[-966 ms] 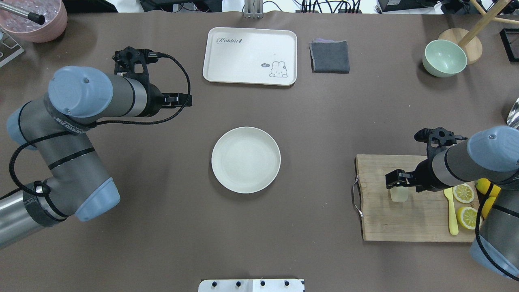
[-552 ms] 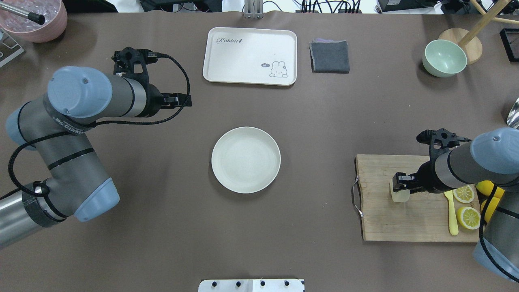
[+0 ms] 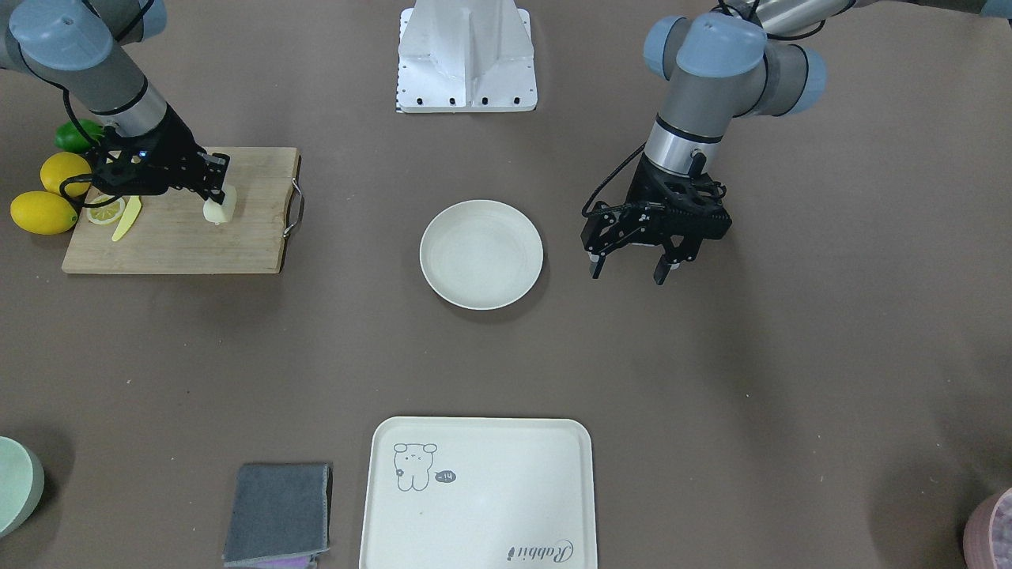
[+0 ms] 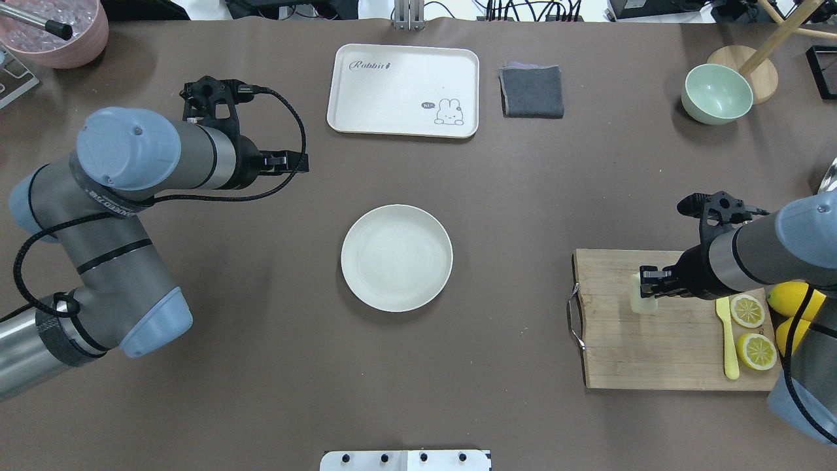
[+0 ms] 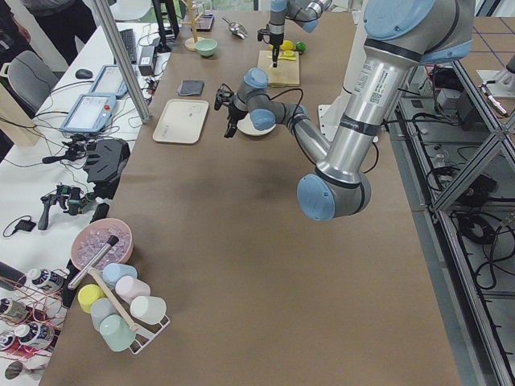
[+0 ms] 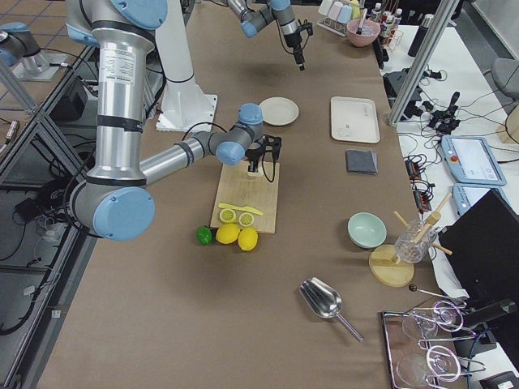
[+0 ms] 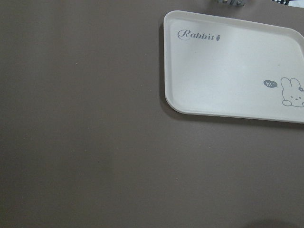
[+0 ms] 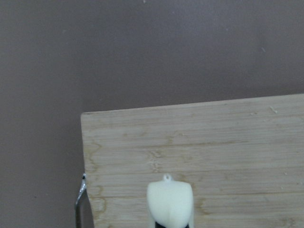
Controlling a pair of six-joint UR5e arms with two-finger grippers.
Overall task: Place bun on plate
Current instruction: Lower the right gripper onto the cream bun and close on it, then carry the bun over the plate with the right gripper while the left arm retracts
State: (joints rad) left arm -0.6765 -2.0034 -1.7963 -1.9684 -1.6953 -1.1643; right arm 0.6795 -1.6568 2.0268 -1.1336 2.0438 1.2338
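My right gripper needs to let go of the bun on the off-white plate, at a spot just off its middle (image 3: 503, 241) toward my left gripper.
The bun (image 4: 642, 297), a small pale cream lump, is over the far left part of the wooden cutting board (image 4: 654, 353). My right gripper (image 4: 647, 288) is shut on it. The right wrist view shows the bun (image 8: 169, 204) squeezed narrow at the bottom edge, board beneath. I cannot tell if it touches the board. The same bun (image 3: 219, 210) and right gripper (image 3: 215, 190) show in the front-facing view. The round off-white plate (image 4: 396, 257) lies bare at the table's middle. My left gripper (image 3: 630, 270) hangs open beside the plate (image 3: 481, 253), holding nothing.
Two lemon halves (image 4: 747, 311) and a yellow knife (image 4: 729, 347) lie on the board's right end, with whole lemons (image 3: 43, 212) beside it. At the back stand a cream tray (image 4: 403, 90), a folded grey cloth (image 4: 531, 91) and a green bowl (image 4: 716, 93).
My right gripper has closed on the bun and moved slightly with it. The left arm has stayed put.
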